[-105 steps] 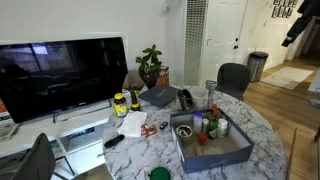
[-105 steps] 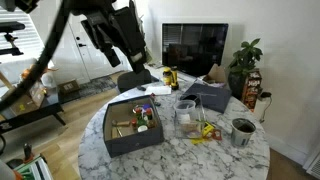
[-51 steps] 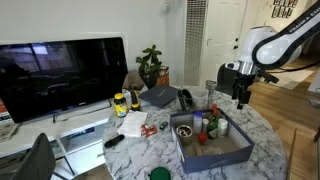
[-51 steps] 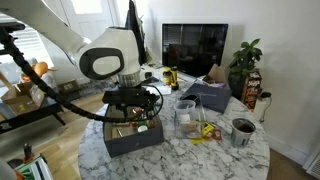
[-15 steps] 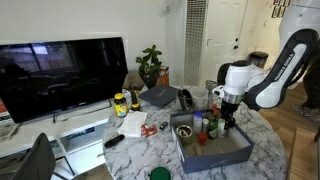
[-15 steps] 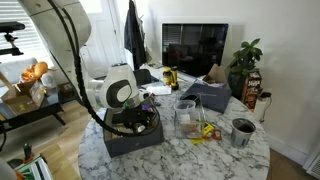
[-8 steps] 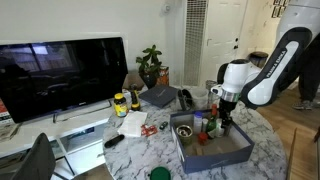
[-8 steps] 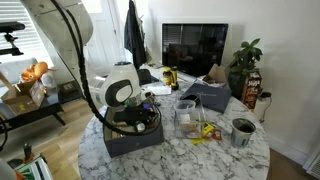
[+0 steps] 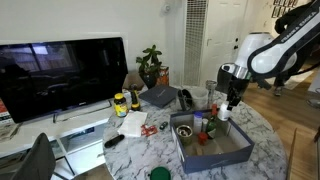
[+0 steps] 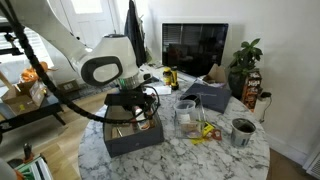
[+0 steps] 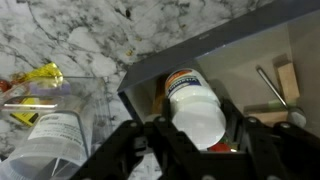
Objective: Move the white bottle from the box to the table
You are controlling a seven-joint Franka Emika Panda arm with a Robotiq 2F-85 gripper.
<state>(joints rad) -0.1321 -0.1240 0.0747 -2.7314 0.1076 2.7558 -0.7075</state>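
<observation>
The robot's gripper will set the white bottle, held just above the box's far end, down on the bare marble (image 11: 90,41) just beyond the far corner of the box.
The white bottle (image 11: 196,112) fills the middle of the wrist view, cap toward the camera. My gripper (image 11: 196,128) is shut on it, one black finger (image 11: 140,140) on each side. In an exterior view the gripper (image 9: 227,108) holds the bottle (image 9: 225,114) just above the far end of the grey-blue box (image 9: 228,153). In both exterior views the box (image 10: 128,142) rests on the round marble table (image 9: 140,150). Below the bottle in the wrist view lie the box's corner wall (image 11: 215,45) and bare table top (image 11: 80,30).
A green bottle (image 9: 213,127), a red bottle (image 9: 198,126) and a dark bowl (image 9: 184,130) stand in the box. A clear jar (image 11: 55,128) and yellow wrappers (image 11: 38,78) sit on the table beside the box. The box's lid (image 9: 158,97) and a TV (image 9: 60,75) lie beyond.
The jaws have closed on the white bottle, and the arm has risen, lifting the bottle up from the box floor.
</observation>
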